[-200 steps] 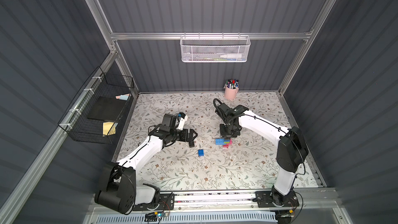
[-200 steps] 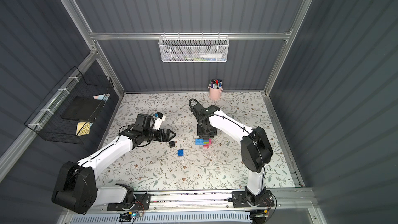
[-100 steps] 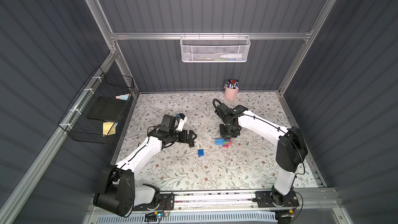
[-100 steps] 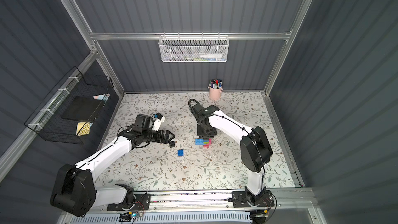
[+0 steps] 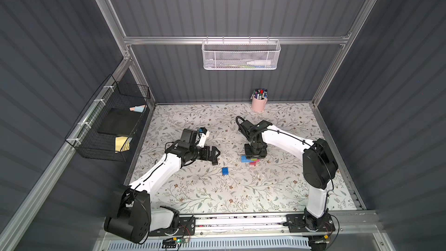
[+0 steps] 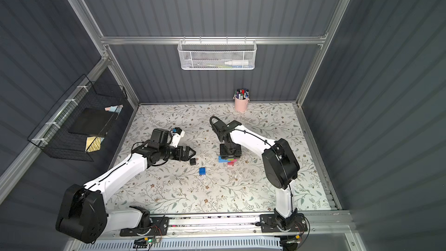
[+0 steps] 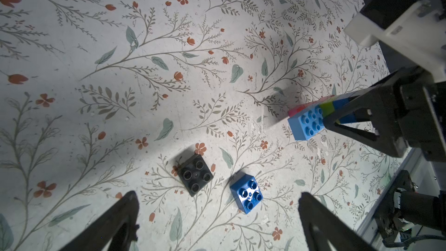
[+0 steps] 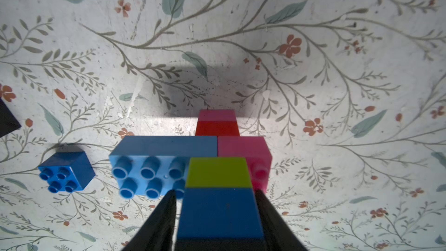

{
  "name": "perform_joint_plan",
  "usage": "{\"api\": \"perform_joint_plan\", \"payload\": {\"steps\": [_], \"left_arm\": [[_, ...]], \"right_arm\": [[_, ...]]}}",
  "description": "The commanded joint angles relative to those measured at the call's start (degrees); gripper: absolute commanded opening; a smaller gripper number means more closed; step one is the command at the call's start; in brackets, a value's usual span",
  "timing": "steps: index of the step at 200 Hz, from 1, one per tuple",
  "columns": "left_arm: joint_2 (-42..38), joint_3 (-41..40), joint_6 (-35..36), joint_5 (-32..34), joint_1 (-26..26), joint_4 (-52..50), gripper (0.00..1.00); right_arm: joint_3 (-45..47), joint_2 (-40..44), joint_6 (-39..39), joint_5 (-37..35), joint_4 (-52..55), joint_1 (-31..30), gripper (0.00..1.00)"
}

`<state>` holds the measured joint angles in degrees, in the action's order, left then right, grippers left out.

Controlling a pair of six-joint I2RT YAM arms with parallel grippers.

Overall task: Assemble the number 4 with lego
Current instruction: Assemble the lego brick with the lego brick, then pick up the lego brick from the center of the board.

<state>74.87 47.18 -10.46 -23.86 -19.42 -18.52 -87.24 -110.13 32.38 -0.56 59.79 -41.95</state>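
The black brick lies loose on the floral mat near the loose dark blue brick, and my left gripper needs to close on the sides of the black brick (image 5: pixel 214 161) (image 7: pixel 195 174).
The unfinished number 4 (image 8: pixel 217 172) stands upright on the floral mat as joined lego: a long light blue brick, pink, red, lime green, dark blue and black. Both top views show it (image 5: pixel 251 161) (image 6: pixel 229 161), and so does the left wrist view (image 7: pixel 306 121). My right gripper (image 8: pixel 214 194) straddles its black top brick, open, with a thin gap at one finger; from above (image 5: pixel 255 152) it points straight down. A loose dark blue brick (image 7: pixel 246 194) (image 5: pixel 225 171) and a black brick (image 7: pixel 195 175) (image 6: pixel 192 161) lie in front of my left gripper (image 7: pixel 217 194) (image 5: pixel 214 155), which is wide open and holds nothing.
A pink cup of marker pens (image 5: pixel 258 103) stands at the back wall. A white mesh basket (image 5: pixel 240 55) hangs above it. A black wire basket (image 5: pixel 113 126) hangs on the left wall. An aluminium rail (image 5: pixel 241 222) runs along the front edge.
The right gripper's jaws have spread a little off the black top brick. The left arm has shifted slightly; the bricks lie where they were.
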Motion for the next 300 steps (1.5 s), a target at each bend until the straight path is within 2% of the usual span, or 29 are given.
{"api": "perform_joint_plan", "payload": {"steps": [1, 126, 155, 177, 195, 232, 300], "left_arm": [[-2.01, -0.42, 1.36, 0.26, -0.27, -1.48, 0.99], [-0.72, 1.13, -0.65, 3.21, -0.51, -4.88, 0.98], [1.69, 1.8, -4.52, 4.88, -2.15, -7.89, 0.9], [4.28, 2.47, -7.95, 9.61, -4.46, -8.39, 0.81], [7.73, 5.67, -9.85, 14.01, -6.77, -11.32, 0.75], [14.09, 12.33, -12.96, 18.82, -9.04, -16.76, 0.68], [23.83, 21.08, -18.85, 23.21, -11.96, -25.27, 0.49]], "right_arm": [[0.6, 0.25, 0.15, 0.26, 1.34, -0.2, 0.54], [-2.43, 7.73, -1.14, -2.2, 4.4, 0.26, 0.79], [-0.8, 10.97, -0.92, -3.28, 5.43, 0.68, 0.81], [0.46, 13.77, -0.98, -4.18, 6.16, 1.24, 0.81], [1.22, 15.73, -1.0, -4.69, 7.35, 1.98, 0.82], [3.58, 20.12, -1.44, -4.94, 7.77, 4.17, 0.84], [8.08, 23.36, -2.32, -3.2, 5.62, 7.73, 0.85]]}}
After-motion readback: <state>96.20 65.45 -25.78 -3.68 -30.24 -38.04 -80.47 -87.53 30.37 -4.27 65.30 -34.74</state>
